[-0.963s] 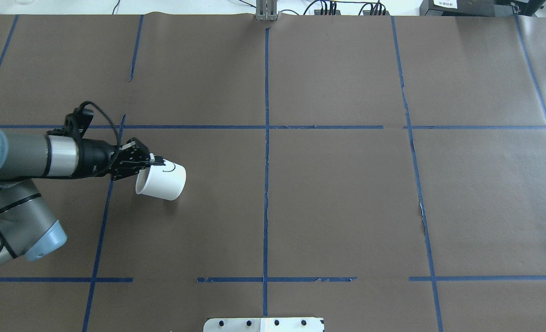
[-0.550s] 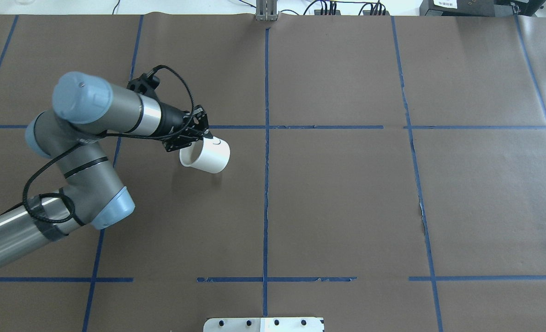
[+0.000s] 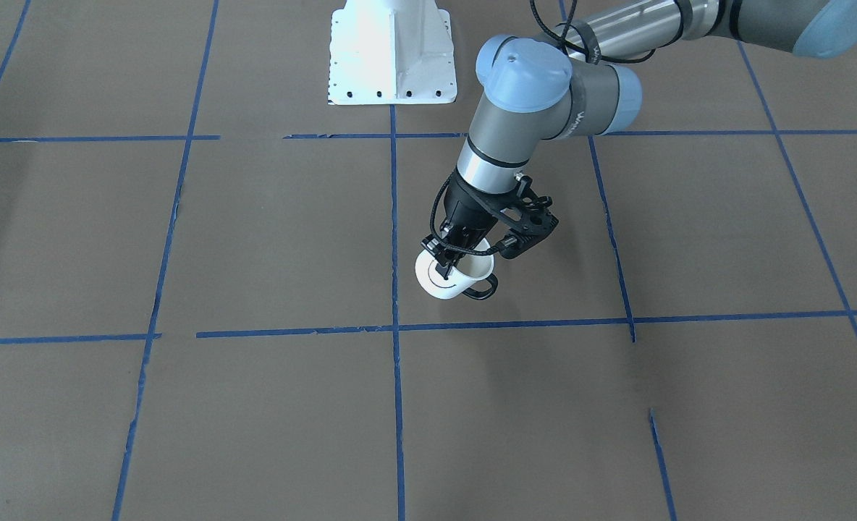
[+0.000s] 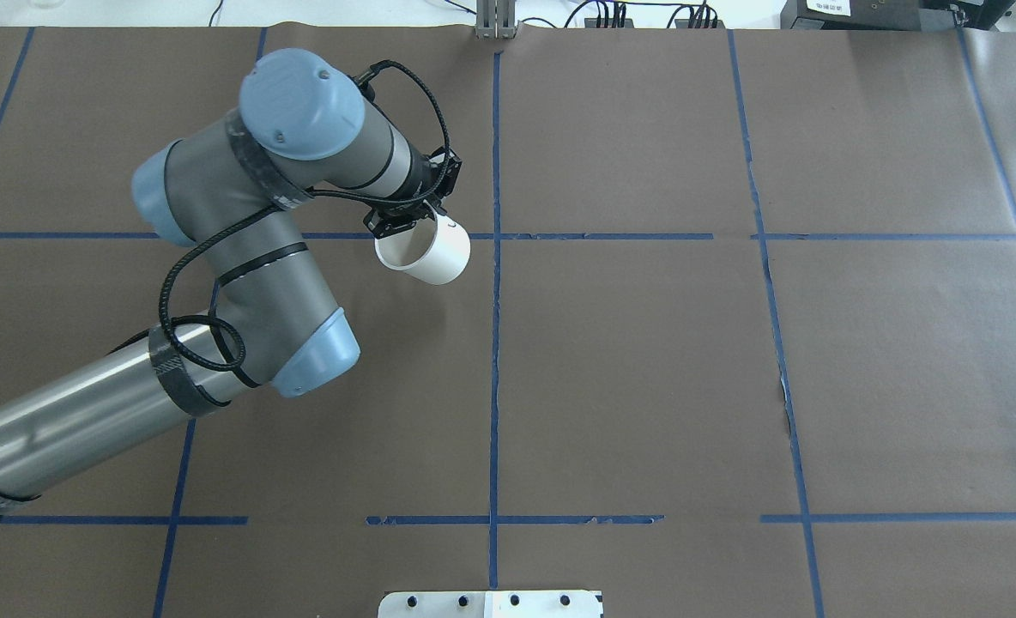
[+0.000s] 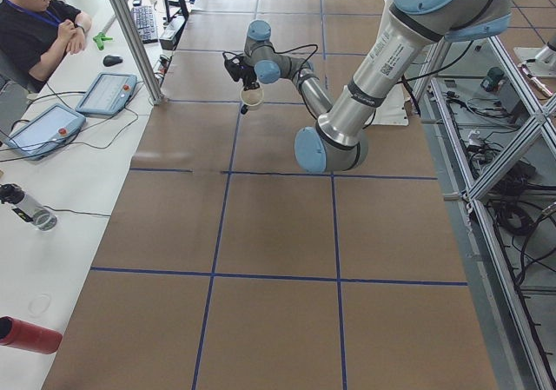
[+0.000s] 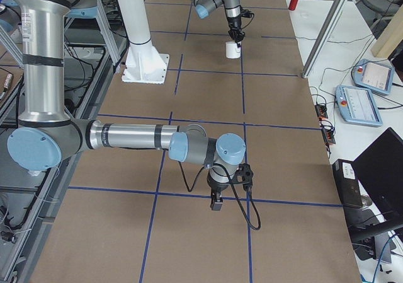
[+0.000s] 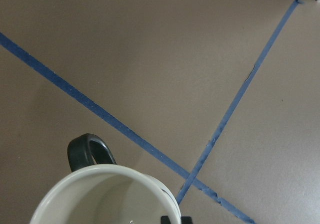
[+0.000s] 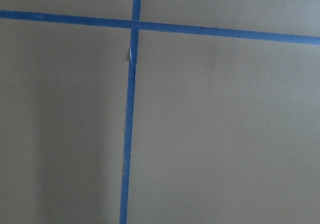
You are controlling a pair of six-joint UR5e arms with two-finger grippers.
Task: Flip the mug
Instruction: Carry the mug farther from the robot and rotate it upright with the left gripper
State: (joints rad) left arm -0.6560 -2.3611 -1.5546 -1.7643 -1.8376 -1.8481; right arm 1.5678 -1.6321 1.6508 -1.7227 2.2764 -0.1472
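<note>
I should release the white mug with my left gripper on the blue centre line (image 3: pixel 396 248), between the tape crossing and the white base. The mug now hangs tilted near the tape crossing.
The white mug (image 4: pixel 429 255) with a black handle (image 3: pixel 480 291) hangs from my left gripper (image 4: pixel 422 221), which is shut on its rim. The mug is tilted, with its mouth facing up and to the left. It hangs near the crossing of the blue tape lines, just left of the centre line. The left wrist view looks into the open mouth (image 7: pixel 100 196), with the handle (image 7: pixel 89 152) behind it. The face mark shows on the mug's side (image 3: pixel 434 278). The mug is held up off the table. My right gripper (image 6: pixel 216 202) hangs low over the near table end, and I cannot tell its state.
Brown paper with blue tape lines (image 4: pixel 495 343) covers the table. The white robot base (image 3: pixel 392 54) stands at the robot's edge. A metal post (image 4: pixel 497 21) is at the far edge. An operator (image 5: pixel 35 16), tablets (image 5: pixel 39 129) and a red bottle (image 5: pixel 26 333) are on the side table.
My left arm has swung forward and to the right, carrying the mug from the left cell to near the centre line. The mug's mouth has turned more upward.
</note>
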